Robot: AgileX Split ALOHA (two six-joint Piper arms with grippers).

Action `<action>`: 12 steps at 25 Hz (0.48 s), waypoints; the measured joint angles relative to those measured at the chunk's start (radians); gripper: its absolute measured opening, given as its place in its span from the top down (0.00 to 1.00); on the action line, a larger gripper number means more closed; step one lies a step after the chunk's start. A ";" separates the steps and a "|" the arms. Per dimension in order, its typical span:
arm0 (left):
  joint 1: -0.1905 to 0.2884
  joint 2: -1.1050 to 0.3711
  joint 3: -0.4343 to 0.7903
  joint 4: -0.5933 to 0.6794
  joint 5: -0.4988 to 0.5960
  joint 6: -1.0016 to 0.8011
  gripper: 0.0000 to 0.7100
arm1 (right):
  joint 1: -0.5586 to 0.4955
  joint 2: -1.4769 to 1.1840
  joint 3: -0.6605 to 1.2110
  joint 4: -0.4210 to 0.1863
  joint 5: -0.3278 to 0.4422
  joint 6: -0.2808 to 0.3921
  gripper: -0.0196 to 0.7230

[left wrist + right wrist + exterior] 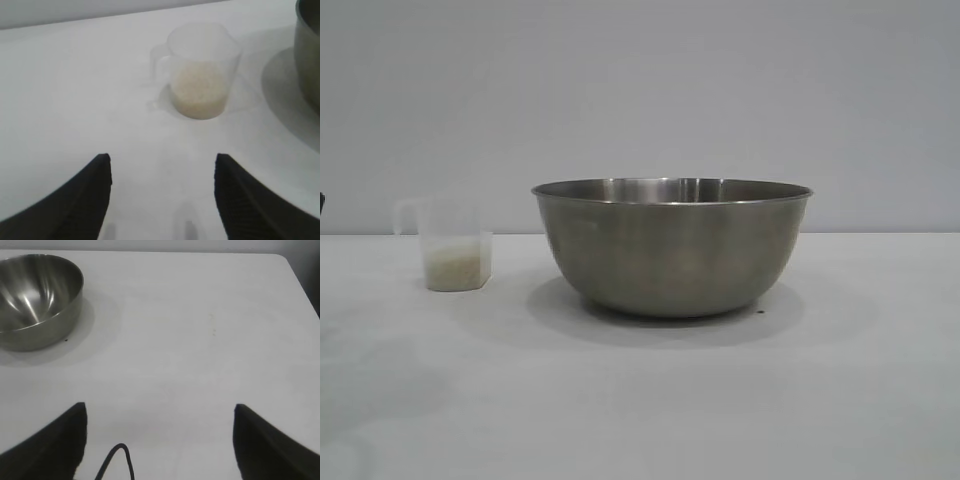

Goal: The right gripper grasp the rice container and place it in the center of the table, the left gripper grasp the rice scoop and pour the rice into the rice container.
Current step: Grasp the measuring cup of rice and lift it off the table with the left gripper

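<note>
My left gripper should grip the handle (pixel 398 216) (pixel 154 64) of the rice scoop, on the side that faces away from the rice container.
The rice container (pixel 672 245), a large steel bowl, stands upright near the middle of the table (pixel 640 400). It also shows in the right wrist view (pixel 37 297), empty inside. The rice scoop (pixel 453 245), a clear plastic cup, stands to its left with rice (pixel 455 270) in its bottom. In the left wrist view the rice scoop (pixel 202 67) sits ahead of my left gripper (pixel 162 160), which is open, empty and apart from it. My right gripper (pixel 160 407) is open over bare table, well away from the bowl.
The bowl's edge (pixel 307 55) lies close beside the scoop. A thin black cable (pixel 117 460) loops between the right fingers. The table's far edge and corner (pixel 285 260) show in the right wrist view. A plain grey wall stands behind.
</note>
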 joint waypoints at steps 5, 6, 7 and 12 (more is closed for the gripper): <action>0.000 0.053 -0.064 -0.017 0.000 0.000 0.39 | 0.000 0.000 0.000 0.000 0.000 0.000 0.23; 0.000 0.071 -0.078 -0.017 0.000 0.002 0.39 | 0.000 0.000 0.000 0.000 0.000 0.000 0.23; 0.000 0.089 -0.093 -0.017 0.000 0.004 0.39 | 0.000 0.000 0.000 0.000 0.000 0.000 0.23; 0.000 0.173 -0.164 -0.017 0.000 0.008 0.39 | 0.000 0.000 0.000 0.000 0.000 0.000 0.23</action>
